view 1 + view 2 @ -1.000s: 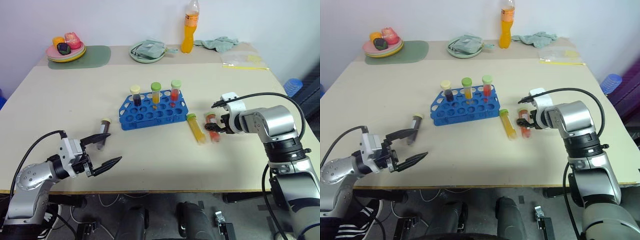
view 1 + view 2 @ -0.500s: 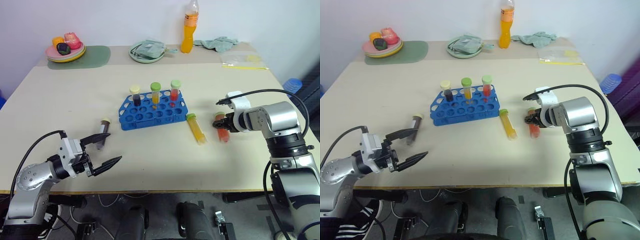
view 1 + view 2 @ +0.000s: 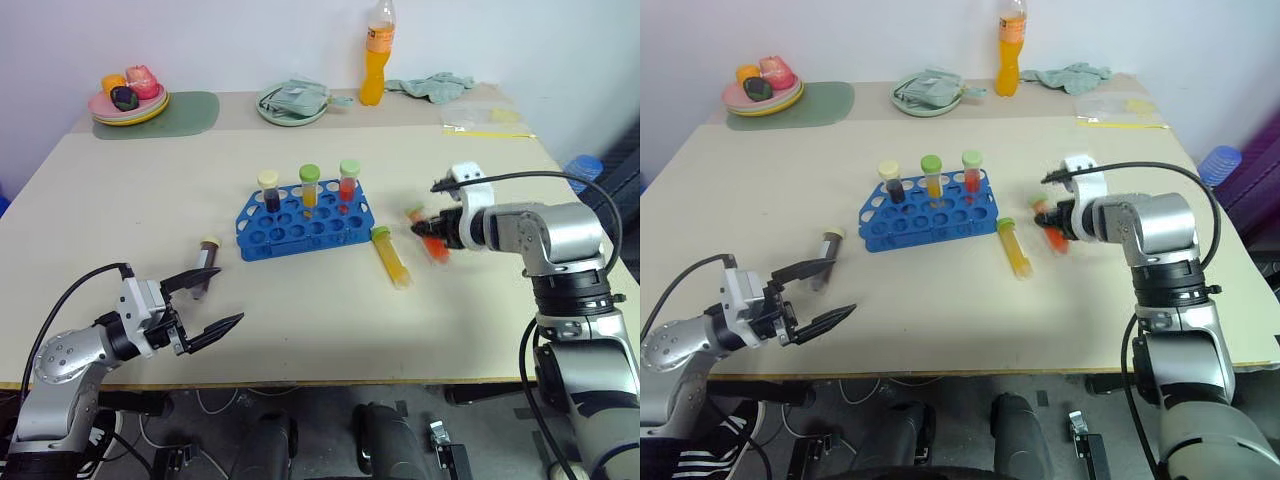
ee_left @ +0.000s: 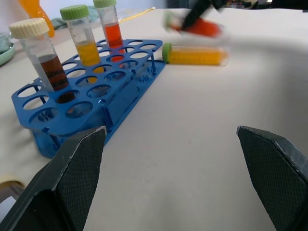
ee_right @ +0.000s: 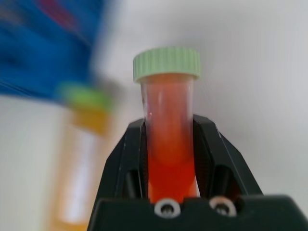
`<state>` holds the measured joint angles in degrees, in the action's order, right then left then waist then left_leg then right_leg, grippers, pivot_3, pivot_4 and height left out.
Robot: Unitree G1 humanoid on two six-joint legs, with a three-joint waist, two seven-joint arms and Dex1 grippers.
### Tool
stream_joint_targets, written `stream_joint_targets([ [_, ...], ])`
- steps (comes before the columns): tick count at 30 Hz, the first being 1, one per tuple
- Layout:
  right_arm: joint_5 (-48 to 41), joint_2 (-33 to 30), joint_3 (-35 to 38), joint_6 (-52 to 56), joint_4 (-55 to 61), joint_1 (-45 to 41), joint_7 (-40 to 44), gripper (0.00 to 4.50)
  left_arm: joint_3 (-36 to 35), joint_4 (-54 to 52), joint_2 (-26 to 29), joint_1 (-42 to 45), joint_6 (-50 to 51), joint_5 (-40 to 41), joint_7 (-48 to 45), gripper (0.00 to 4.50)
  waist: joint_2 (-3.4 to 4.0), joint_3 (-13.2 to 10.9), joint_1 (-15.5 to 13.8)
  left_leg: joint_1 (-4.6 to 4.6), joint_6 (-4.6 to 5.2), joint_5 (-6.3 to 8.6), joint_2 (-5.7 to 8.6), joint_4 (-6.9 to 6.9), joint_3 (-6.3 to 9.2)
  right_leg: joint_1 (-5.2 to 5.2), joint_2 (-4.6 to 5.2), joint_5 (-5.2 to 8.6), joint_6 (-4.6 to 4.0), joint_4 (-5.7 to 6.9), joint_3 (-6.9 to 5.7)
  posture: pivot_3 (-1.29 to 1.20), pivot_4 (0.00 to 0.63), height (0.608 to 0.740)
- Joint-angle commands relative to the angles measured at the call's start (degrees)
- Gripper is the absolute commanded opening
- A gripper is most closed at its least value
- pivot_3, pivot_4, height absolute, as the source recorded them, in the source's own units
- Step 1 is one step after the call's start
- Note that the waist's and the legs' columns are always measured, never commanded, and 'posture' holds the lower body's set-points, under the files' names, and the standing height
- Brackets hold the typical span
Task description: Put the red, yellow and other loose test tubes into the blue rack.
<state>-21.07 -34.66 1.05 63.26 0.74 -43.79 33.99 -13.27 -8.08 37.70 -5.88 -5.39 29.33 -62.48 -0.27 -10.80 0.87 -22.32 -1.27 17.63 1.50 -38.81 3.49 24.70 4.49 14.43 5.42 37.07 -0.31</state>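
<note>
My right gripper has the red test tube. It will put the tube down in the blue rack's front-row end hole [image 3: 355, 222] nearest the yellow test tube.
The blue rack [image 3: 318, 228] stands mid-table with three tubes upright in its back row. My right gripper [image 3: 434, 233] hovers just right of it, shut on the red test tube [image 5: 168, 144], whose green cap points toward the rack. The yellow test tube [image 3: 391, 257] lies flat on the table between the rack and that gripper. A dark tube with a cream cap [image 3: 208, 264] lies left of the rack. My left gripper [image 3: 222, 296] hangs open near the table's front edge, close to the dark tube, with nothing between its fingers.
Along the far edge stand an orange drink bottle [image 3: 376, 55], a plate of fruit [image 3: 128, 100] on a green mat [image 3: 195, 112], a green dish with a cloth [image 3: 293, 103], a rumpled cloth [image 3: 432, 85] and a clear bag [image 3: 490, 120].
My right gripper has shut on the red tube and lifted it off the table, moving up and toward the rack. The left arm has stayed still.
</note>
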Motion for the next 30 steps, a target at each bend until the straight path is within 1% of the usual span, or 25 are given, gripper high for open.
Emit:
stream_joint_targets([
  [1,-3.8,1.2,6.3,-10.3,6.6,4.0,3.4,0.77,-2.6,-1.7,1.3,-0.4,-0.3,1.3,-0.7,4.50,-0.02,0.0,-0.2,0.00,0.00,0.00,0.00,-0.01,0.00,-0.01,0.00,0.00,0.00,0.00,0.00,0.00,0.150,0.740],
  [5,-7.9,7.3,13.3,-21.5,10.8,8.1,2.5,0.77,-4.1,-1.2,2.4,-0.3,0.2,1.8,-1.4,4.50,-0.02,0.0,-0.1,0.00,0.00,0.00,0.01,-0.10,-0.03,-0.04,0.03,-0.05,0.08,0.00,0.02,0.00,0.150,0.740],
  [7,-10.6,11.3,14.0,-24.5,13.0,10.1,2.5,0.77,-4.4,-1.0,2.7,0.1,0.7,2.2,-1.4,4.50,-0.02,0.0,0.1,0.01,0.00,0.00,0.00,-0.10,-0.02,-0.05,0.01,-0.06,0.09,0.03,0.02,0.00,0.150,0.740],
  [9,-10.8,16.2,14.6,-30.0,12.2,11.6,0.5,0.77,-4.4,-0.7,2.8,0.7,1.0,2.3,-1.3,4.50,-0.03,0.0,0.3,0.05,0.00,0.00,-0.03,-0.09,-0.03,-0.04,-0.01,-0.06,0.08,0.06,0.05,0.00,0.150,0.740],
  [11,-6.1,19.8,11.8,-38.8,9.5,12.8,-0.9,0.77,-4.4,-0.4,2.9,1.5,1.4,2.4,-1.3,4.50,-0.02,0.0,0.3,0.10,-0.01,-0.01,-0.07,-0.08,-0.03,-0.06,-0.07,-0.07,0.06,0.08,0.06,0.00,0.150,0.740],
  [16,4.9,28.5,3.4,-56.6,0.7,12.4,-6.1,0.77,-4.6,0.6,3.3,3.2,2.1,2.3,-1.9,4.50,-0.01,0.0,0.4,0.13,-0.07,-0.04,-0.06,-0.08,-0.06,-0.05,-0.07,-0.09,0.03,0.12,0.07,0.00,0.150,0.740],
  [18,6.5,31.2,1.9,-61.0,-2.4,12.2,-7.5,0.77,-4.7,0.9,3.5,3.6,2.2,2.3,-2.1,4.50,0.00,0.0,0.4,0.14,-0.10,-0.06,-0.06,-0.07,-0.06,-0.02,-0.08,-0.09,0.03,0.13,0.07,0.00,0.150,0.740],
  [20,11.8,32.7,-0.8,-69.3,-7.3,13.1,-9.9,0.77,-4.9,0.6,3.7,4.0,2.6,2.2,-2.1,4.50,0.00,0.0,0.4,0.14,-0.12,-0.07,-0.05,-0.06,-0.06,-0.02,-0.08,-0.09,0.02,0.13,0.07,0.00,0.150,0.740],
  [22,14.7,33.3,-2.0,-75.2,-11.1,13.3,-11.5,0.77,-5.0,0.5,4.0,4.2,2.9,2.2,-2.1,4.50,-0.01,0.0,0.3,0.14,-0.13,-0.07,-0.02,-0.06,-0.06,-0.02,-0.05,-0.09,0.02,0.12,0.08,0.00,0.150,0.740],
  [26,15.8,34.9,-1.7,-82.0,-19.2,11.6,-14.4,0.77,-5.5,0.2,4.2,3.8,3.3,2.4,-2.2,4.50,-0.01,0.0,0.3,0.14,-0.16,-0.08,-0.01,-0.06,-0.06,-0.03,-0.04,-0.09,0.02,0.13,0.09,0.00,0.150,0.740],
  [30,21.6,33.5,-2.0,-90.5,-28.3,8.8,-20.5,0.77,-5.7,-1.1,4.0,3.3,4.0,2.5,-1.7,4.50,0.00,0.0,0.5,0.14,-0.18,-0.10,-0.02,-0.06,-0.05,-0.02,-0.05,-0.10,0.01,0.14,0.09,0.00,0.150,0.740],
])
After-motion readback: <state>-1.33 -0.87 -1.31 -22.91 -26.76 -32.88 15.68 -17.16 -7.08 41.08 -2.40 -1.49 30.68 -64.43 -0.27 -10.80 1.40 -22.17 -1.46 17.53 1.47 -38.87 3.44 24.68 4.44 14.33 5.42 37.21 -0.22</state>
